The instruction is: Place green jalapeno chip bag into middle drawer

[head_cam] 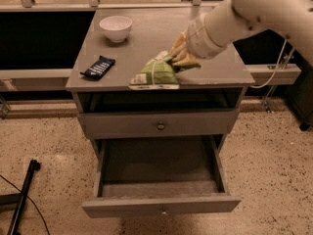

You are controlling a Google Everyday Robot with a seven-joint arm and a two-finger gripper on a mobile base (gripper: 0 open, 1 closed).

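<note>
Next, I bring the green jalapeno chip bag, now hanging over the cabinet top's front edge, to the open middle drawer and let go of it with my gripper toward the back of the open middle drawer's bottom [155,158].
The green jalapeno chip bag [157,74] hangs over the front edge of the grey cabinet top [156,38], lifted at its right end. My gripper [180,57] is shut on the bag's right end, its yellowish fingers [177,47] wrapped around the crinkled foil. My white arm comes in from the upper right. The middle drawer [160,179] is pulled wide open below and is empty, with a tiny knob [163,211] on its front. The brass-knobbed drawer [160,126] above it is closed.
A white bowl [116,27] stands at the back left of the cabinet top. A small dark-blue packet [98,66] lies near the left front edge. A black stand leg [22,199] and cable lie on the speckled floor at the lower left.
</note>
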